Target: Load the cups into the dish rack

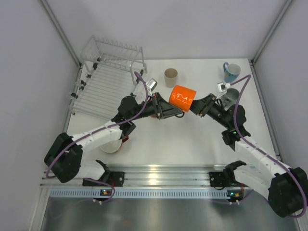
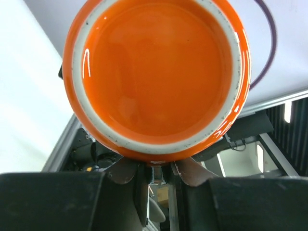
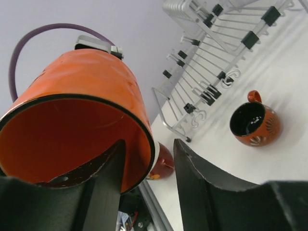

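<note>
The orange mug, now in the air over the table's middle, will be let go by my left gripper on the dish rack's flat wires (image 1: 110,78), close to the rack's raised rear shelf.
The orange mug (image 1: 182,97) hangs in the air over the table's middle, between my two grippers. My left gripper (image 1: 173,108) is at its base side. In the left wrist view the mug's underside (image 2: 159,72) fills the frame, and the left gripper (image 2: 157,169) is shut on a part of the mug at its lower edge. My right gripper (image 1: 195,107) is at the mug's mouth. In the right wrist view my right gripper (image 3: 148,150) is open. One finger is inside the mug (image 3: 86,91). The other finger (image 3: 202,183) stands apart from the wall. The dish rack (image 1: 103,84) is at the far left.
The beige tumbler (image 1: 171,77) stands behind the mug. The light blue mug (image 1: 232,72) is at the far right. The wide white cup (image 1: 112,145) sits under my left arm. The small dark red-handled mug (image 3: 254,124) stands upright near the rack's corner (image 3: 192,110).
</note>
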Tool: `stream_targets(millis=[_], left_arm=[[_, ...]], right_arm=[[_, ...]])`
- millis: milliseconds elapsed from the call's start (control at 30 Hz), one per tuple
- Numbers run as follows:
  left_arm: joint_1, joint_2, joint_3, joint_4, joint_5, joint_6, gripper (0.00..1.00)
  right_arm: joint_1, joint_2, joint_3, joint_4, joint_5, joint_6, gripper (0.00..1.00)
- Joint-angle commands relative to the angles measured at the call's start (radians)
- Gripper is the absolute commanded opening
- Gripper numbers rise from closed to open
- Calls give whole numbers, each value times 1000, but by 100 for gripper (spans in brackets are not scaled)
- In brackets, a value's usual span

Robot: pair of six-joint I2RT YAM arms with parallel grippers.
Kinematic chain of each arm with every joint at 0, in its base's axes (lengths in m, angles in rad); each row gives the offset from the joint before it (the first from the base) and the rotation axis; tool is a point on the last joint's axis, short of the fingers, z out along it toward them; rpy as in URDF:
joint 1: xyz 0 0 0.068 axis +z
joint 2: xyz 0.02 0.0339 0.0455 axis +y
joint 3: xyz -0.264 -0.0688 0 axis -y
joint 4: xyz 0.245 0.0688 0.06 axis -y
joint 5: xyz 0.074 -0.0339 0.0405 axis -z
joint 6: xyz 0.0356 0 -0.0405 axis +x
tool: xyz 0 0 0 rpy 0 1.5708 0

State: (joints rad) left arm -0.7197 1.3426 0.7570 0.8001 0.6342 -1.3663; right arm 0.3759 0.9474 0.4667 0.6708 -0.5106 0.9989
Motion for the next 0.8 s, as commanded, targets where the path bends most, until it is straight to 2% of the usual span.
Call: stream_targets(millis=[0,133,233,333,367,400,467,500,567,600,700,767], left_arm=[[20,-2,41,61,-51,61,0],[61,-23,48,-71,-76,127,0],[81,-69,53,-142,-91,180,0],[111,-140,97,-368,-155,306,0],[120,-155,116,-437,-230,391,0],[121,-172,160,-608,-276,436,0],[126,-209,211,-757,-379,516,0],[131,-218,250,-889,-489,585,0],[135,-232,297,-1013,-601,662,0],[137,-230,335,-1111,-736,682,0],[154,-217,384,-1235,-942,720,0],[187,-215,386,-1294,-1020,728,0]], right_arm=[[12,1,69,-51,-13,-104,46],[1,-25,124,-241,44,-221,57],[-3,-58,138,-325,90,-281,60],[-11,-94,144,-413,125,-318,63],[-14,-102,151,-433,133,-327,63],[-15,-120,158,-479,153,-336,63],[-15,-139,173,-519,172,-361,63],[-15,-159,176,-552,187,-373,63],[-15,-176,190,-586,202,-384,63],[-17,-189,196,-617,219,-388,63],[-15,-214,217,-657,237,-414,64],[-17,-225,233,-704,253,-428,64]])
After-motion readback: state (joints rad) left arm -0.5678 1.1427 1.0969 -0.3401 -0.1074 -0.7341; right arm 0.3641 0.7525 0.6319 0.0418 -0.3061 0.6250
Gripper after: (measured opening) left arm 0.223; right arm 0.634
